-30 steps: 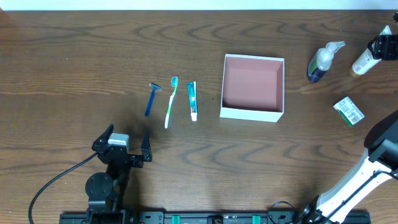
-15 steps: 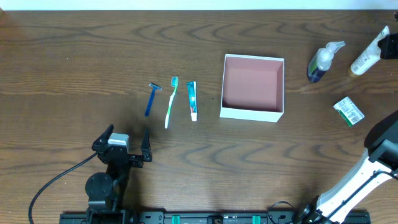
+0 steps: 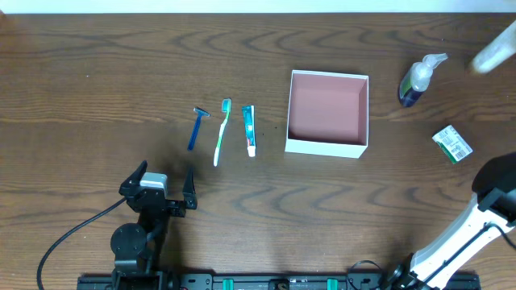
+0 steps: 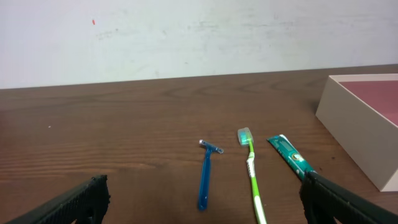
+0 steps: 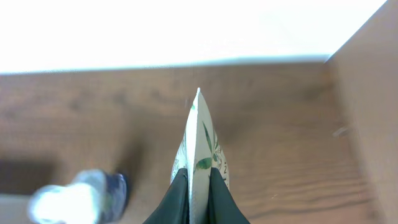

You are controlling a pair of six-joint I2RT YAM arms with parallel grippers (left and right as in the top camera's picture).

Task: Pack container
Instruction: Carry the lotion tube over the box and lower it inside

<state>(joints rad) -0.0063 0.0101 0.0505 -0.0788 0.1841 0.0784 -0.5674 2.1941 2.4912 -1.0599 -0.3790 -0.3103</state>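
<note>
Next, my right gripper stands the white tube in the container's far corner on the toothpaste tube's side (image 3: 301, 98).
The container (image 3: 324, 147), a square white box with a pink inside, sits right of the table's centre, and its near corner (image 4: 357, 127) shows in the left wrist view. My right gripper (image 5: 198, 177) is shut on the flat crimped end of a white tube (image 5: 200, 134) with a leaf print. That tube shows as a blur (image 3: 493, 55) at the top right in the overhead view, lifted off the table. The left gripper (image 3: 161, 187) rests near the front left, open wide and holding nothing (image 4: 205, 198).
A blue razor (image 3: 196, 127), a green toothbrush (image 3: 221, 131) and a teal toothpaste tube (image 3: 249, 129) lie in a row left of the container. A spray bottle (image 3: 417, 80) and a green-white packet (image 3: 451, 144) sit to its right. The right arm (image 3: 492, 201) rises at the lower right.
The right gripper has shut on the white tube and carried it up off the table, toward the top right. The left arm has stayed put.
</note>
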